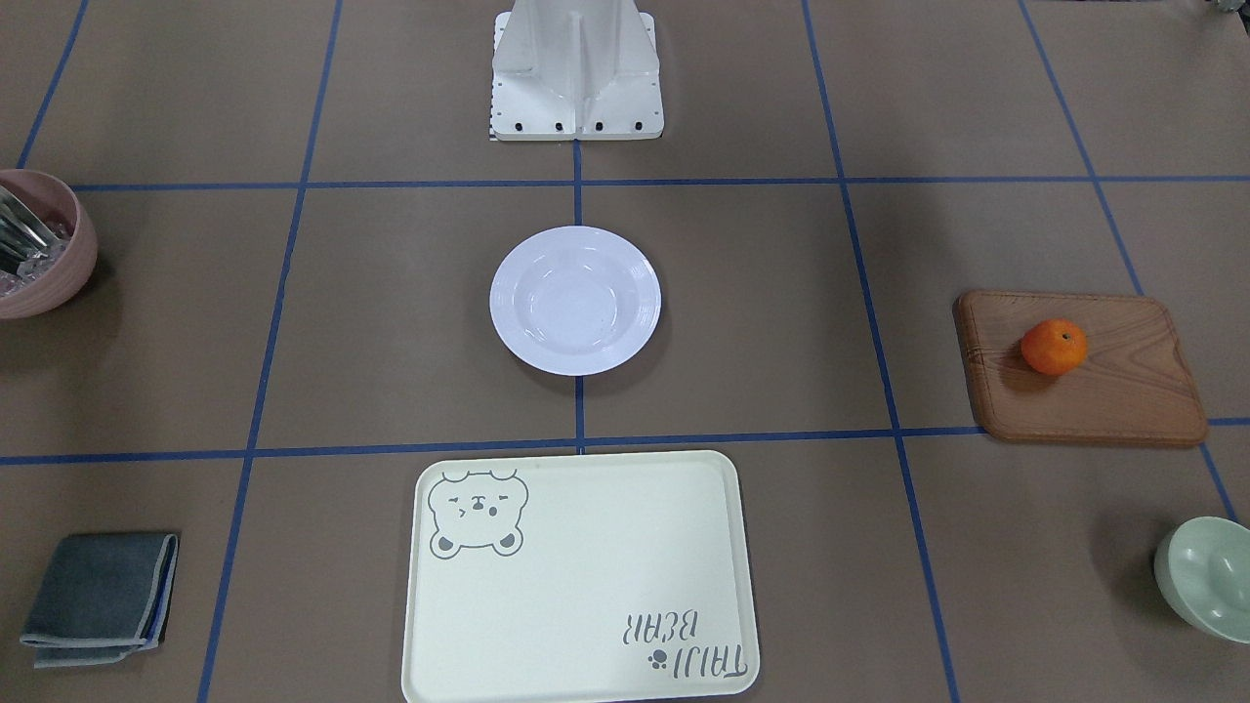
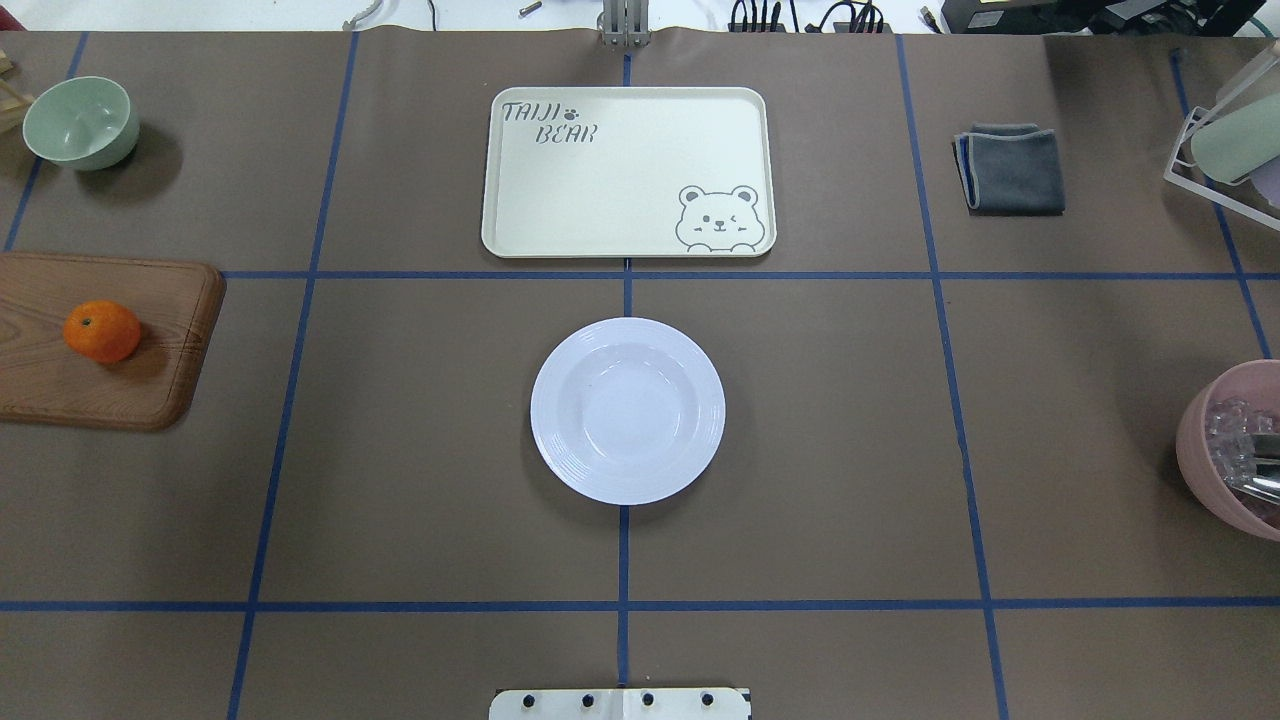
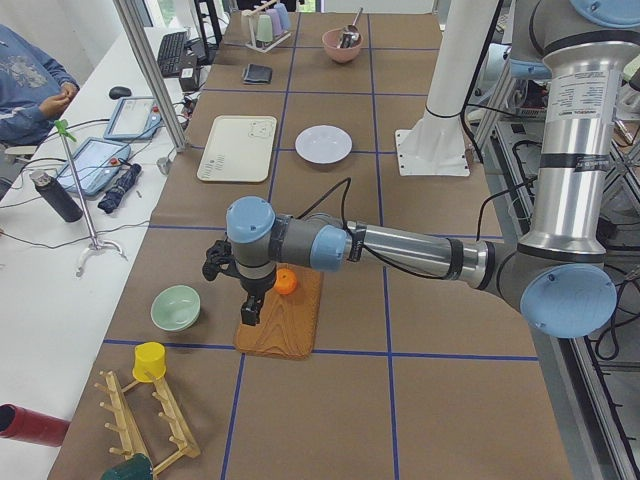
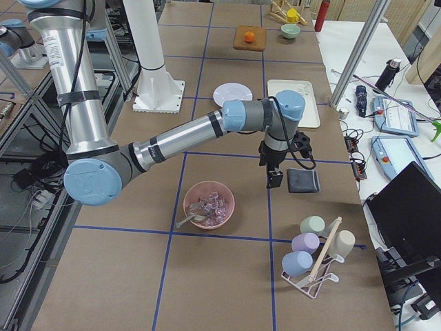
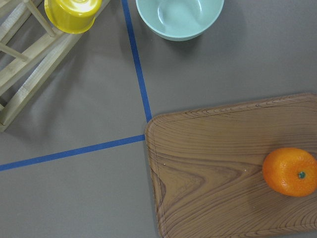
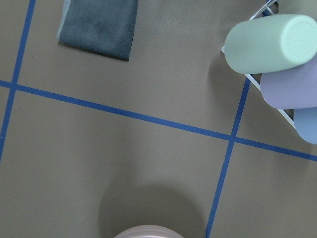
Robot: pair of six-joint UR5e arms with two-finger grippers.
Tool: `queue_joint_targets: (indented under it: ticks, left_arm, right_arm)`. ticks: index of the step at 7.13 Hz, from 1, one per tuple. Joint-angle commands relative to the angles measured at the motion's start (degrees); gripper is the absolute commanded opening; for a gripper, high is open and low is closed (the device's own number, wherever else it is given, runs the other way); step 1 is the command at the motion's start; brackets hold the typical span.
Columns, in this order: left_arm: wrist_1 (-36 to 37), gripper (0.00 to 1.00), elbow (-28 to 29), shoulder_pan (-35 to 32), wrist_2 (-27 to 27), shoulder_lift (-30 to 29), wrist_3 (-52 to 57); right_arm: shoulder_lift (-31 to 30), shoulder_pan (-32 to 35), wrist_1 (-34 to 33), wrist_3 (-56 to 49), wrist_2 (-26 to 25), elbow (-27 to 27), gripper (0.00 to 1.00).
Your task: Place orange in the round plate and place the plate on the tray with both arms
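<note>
I need to next move my left gripper to the middle of the orange (image 1: 1055, 347) (image 5: 290, 172) on the brown wooden board and close it there.
The orange (image 1: 1054, 347) (image 2: 102, 331) (image 5: 290, 172) lies on a brown wooden board (image 1: 1084, 381) on my left side. The round plate (image 1: 575, 301) (image 2: 627, 410) sits empty at the table's centre. Beyond it lies the tray (image 1: 581, 576) (image 2: 627, 172), bare. My left gripper (image 3: 248, 310) shows only in the exterior left view. It hangs high above the table, well clear of the orange (image 3: 286, 282), and I cannot tell its state. My right gripper (image 4: 274, 179) shows only in the exterior right view. It hovers between a pink bowl and a grey cloth, state unclear.
A pale green bowl (image 2: 80, 122) stands beyond the board. A pink bowl (image 2: 1235, 450) with utensils and a folded grey cloth (image 2: 1010, 168) are on my right side. A cup rack (image 4: 313, 255) stands at that end. A yellow cup (image 5: 72, 15) hangs on a wooden rack. A person (image 3: 30, 85) sits at a side desk.
</note>
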Motion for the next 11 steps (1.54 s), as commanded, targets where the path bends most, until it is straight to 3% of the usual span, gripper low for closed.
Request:
queue_joint_targets:
  ticks: [1,4,6,10,11]
  left_arm:
    - [-0.45,0.99,-0.22,2.08,-0.04,-0.07,-4.66]
    - [-0.10,0.99,-0.31,2.08,-1.18,-0.25,-5.19]
    - [0.16,0.99,-1.10,2.08,-0.66,-1.03,-5.45]
    - [-1.41,0.99,-0.23,2.34,-0.74,-0.33,-6.15]
    - [-1.59,0.99,-0.13,5.48,-0.66,-0.68,-6.07]
  right_arm:
    - [-1.79,0.24,0.12,2.94,0.44,2.33,1.00]
    - [-2.33,0.16,2.04,15.39,3.08,3.66,1.00]
    - [-5.58,-0.28,13.16,17.10,3.26,1.66,1.00]
    - [-8.05,-0.37,17.79,17.37,3.43,1.38,1.00]
    - [-8.05,-0.37,17.87,17.11,4.22,2.43,1.00]
